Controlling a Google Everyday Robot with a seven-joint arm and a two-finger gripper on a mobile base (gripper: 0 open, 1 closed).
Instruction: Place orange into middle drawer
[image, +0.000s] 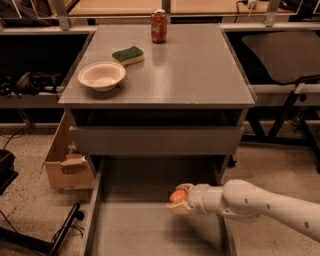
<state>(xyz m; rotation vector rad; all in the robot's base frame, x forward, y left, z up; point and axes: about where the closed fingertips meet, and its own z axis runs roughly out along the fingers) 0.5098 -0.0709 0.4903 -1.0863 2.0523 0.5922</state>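
I should set the orange down with my gripper on the grey drawer's bottom midway (165, 204) between the sides.
The orange (177, 195) is a small round fruit held between the fingers of my gripper (179, 199). The gripper is shut on it and reaches in from the lower right on a white arm. It hangs just above the long flat grey floor of the pulled-out middle drawer (135, 230), toward the drawer's right side and back half. The drawer's low side walls run down the left and right of the view.
Above it is a closed grey drawer front (155, 140). The cabinet top holds a beige bowl (101, 75), a green and yellow sponge (127, 54) and a red soda can (159, 25). A cardboard box (67, 160) stands at the left of the cabinet.
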